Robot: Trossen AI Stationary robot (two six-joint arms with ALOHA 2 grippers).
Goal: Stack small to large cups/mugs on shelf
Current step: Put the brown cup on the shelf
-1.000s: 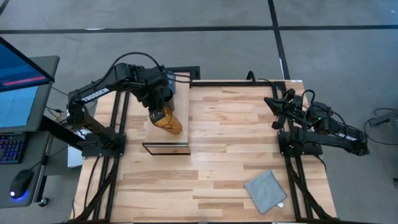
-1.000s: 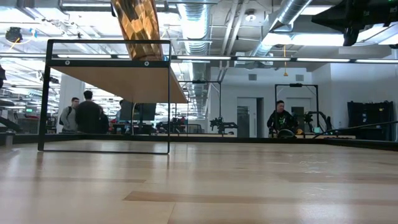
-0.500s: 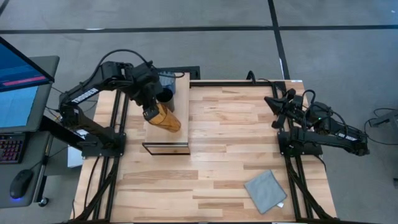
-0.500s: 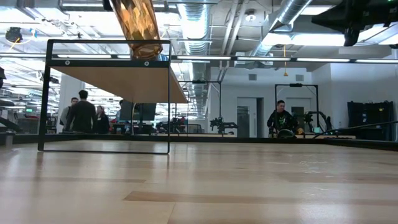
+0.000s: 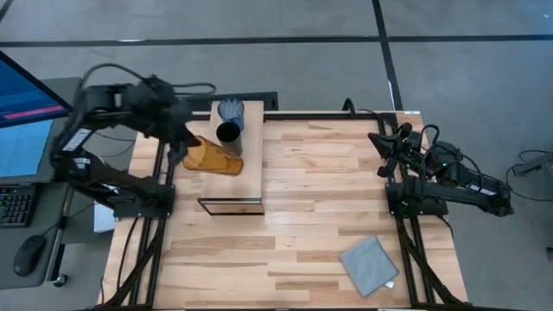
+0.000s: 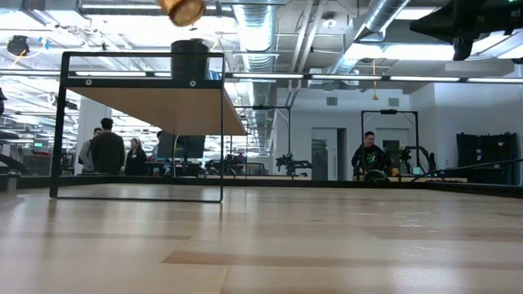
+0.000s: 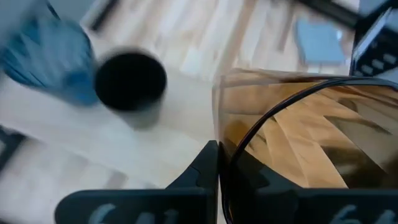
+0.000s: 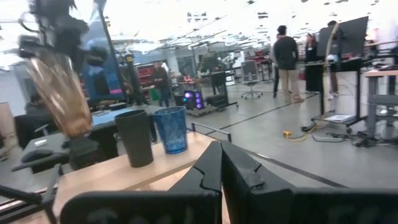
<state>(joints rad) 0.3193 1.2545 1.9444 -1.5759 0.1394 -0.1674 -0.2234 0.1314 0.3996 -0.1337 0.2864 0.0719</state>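
Note:
Next, my left gripper lets go of the amber cup upright on the shelf (image 5: 225,171), just in front of the black cup.
The amber cup (image 5: 214,158) is held by my left gripper (image 5: 184,149) above the shelf's (image 5: 246,183) left side. It hangs steeply, its far end toward the table's right. It also shows in the right wrist view (image 8: 57,92) and at the top of the low view (image 6: 184,10). The black cup (image 5: 229,132) and the blue cup (image 5: 231,110) stand upright on their bases at the shelf's far end. My right gripper (image 8: 221,163) is shut and empty, raised at the table's right edge (image 5: 390,145). My left gripper holds the amber cup by the wall at its near end (image 7: 236,149). One finger (image 7: 208,174) lies outside the wall; the other shows dark through the amber wall, as if inside. The fingers come slanting steeply down from the table's left. The cup is lifted clear, hanging steeply.
A grey-blue folded cloth (image 5: 369,263) lies near the table's front right. The shelf stands at the table's far left, its dark frame (image 6: 139,122) open underneath. People stand in the room beyond the table.
My left gripper has risen and drawn back toward the table's left edge with the amber cup. The cup, which hung steeply low over the shelf top, is now lifted higher but still hangs steeply. The black cup behind it now shows.

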